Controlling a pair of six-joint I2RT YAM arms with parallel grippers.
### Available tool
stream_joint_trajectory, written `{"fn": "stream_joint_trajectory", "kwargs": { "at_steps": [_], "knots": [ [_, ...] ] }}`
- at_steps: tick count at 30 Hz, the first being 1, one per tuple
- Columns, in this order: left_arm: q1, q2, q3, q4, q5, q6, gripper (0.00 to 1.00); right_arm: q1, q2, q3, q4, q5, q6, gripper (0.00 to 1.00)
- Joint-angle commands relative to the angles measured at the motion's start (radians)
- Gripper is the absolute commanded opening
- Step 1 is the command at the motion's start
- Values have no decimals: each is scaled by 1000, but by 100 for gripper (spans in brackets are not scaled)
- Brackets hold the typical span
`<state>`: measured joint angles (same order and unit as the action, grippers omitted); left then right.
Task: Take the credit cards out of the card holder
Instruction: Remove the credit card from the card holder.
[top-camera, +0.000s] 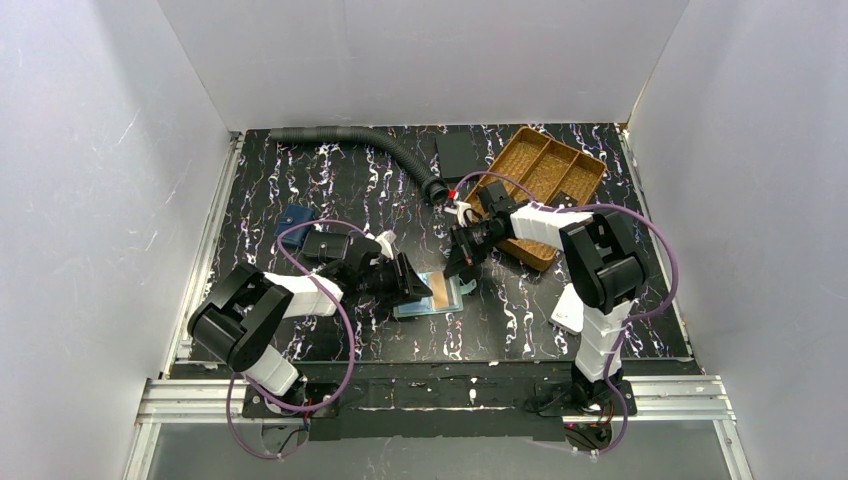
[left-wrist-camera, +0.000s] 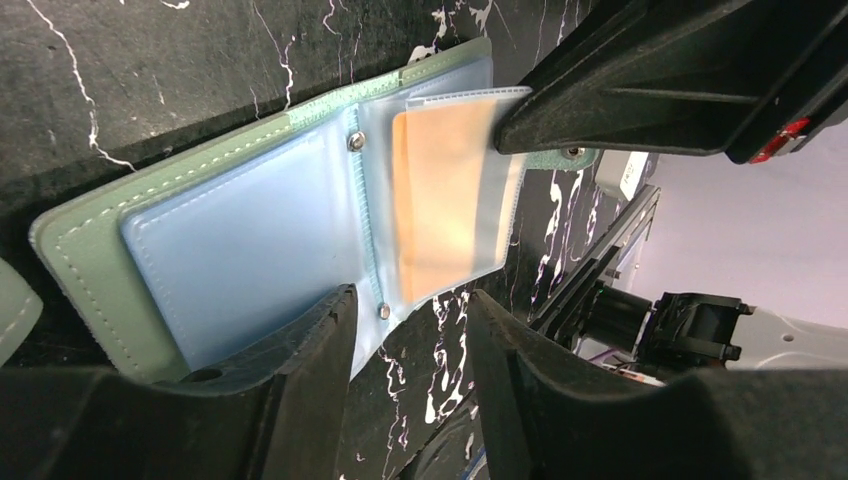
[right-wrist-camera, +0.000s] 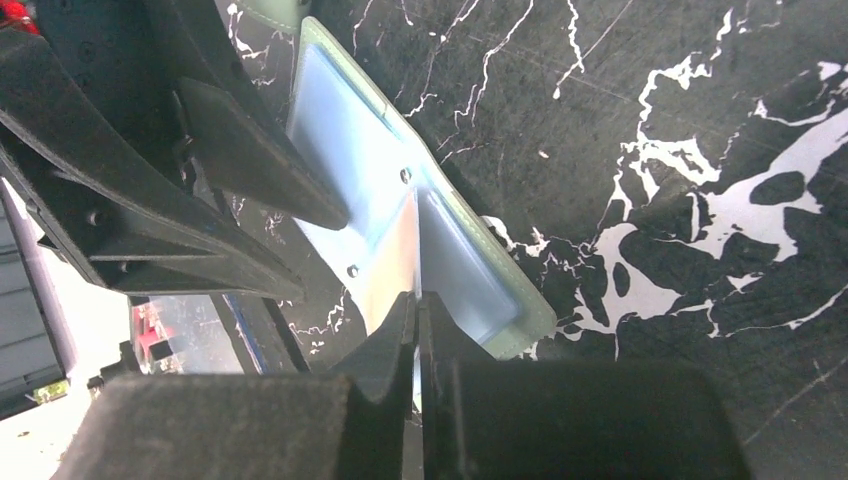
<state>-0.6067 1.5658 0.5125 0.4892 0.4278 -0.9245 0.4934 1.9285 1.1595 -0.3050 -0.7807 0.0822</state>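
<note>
The robot's right gripper is busy with the clear leaf's edge, so the left gripper should take that edge (left-wrist-camera: 504, 236) before the right gripper pulls the credit card out.
The sage-green card holder (top-camera: 418, 306) lies open on the table, pale blue inside (left-wrist-camera: 240, 240). A clear sleeve leaf in it holds the tan-brown credit card (left-wrist-camera: 450, 200), also seen from above (top-camera: 443, 290). My right gripper (top-camera: 460, 272) is shut on the thin edge of that leaf (right-wrist-camera: 417, 312); I cannot tell whether the card itself is pinched. Its fingers show in the left wrist view (left-wrist-camera: 640, 90). My left gripper (left-wrist-camera: 410, 350) is open, with one finger (left-wrist-camera: 300, 380) over the holder's left half, and it also shows in the right wrist view (right-wrist-camera: 260, 170). The black card is hidden.
A brown divided tray (top-camera: 590, 165) stands back right, with a black slab (top-camera: 457, 155) and a corrugated black hose (top-camera: 370, 145) behind. A navy pouch (top-camera: 293, 222) lies left. A second green holder's corner (left-wrist-camera: 10, 310) is close by. A white object (top-camera: 568, 310) lies right.
</note>
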Motion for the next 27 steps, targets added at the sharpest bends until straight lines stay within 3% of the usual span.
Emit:
{"fn": "stream_joint_trajectory", "kwargs": {
  "at_steps": [1,6,15,27],
  "knots": [
    [8,8,-4,-40,17,-4,47,5,-9,67,-110,-27,-41,10],
    [8,5,-5,-39,23,7,55,24,55,125,-156,-150,-17,21],
    [11,-50,-40,-40,35,43,68,114,104,199,-97,-216,105,35],
    [29,-44,-64,-41,19,17,68,142,109,166,26,-277,195,43]
  ]
}}
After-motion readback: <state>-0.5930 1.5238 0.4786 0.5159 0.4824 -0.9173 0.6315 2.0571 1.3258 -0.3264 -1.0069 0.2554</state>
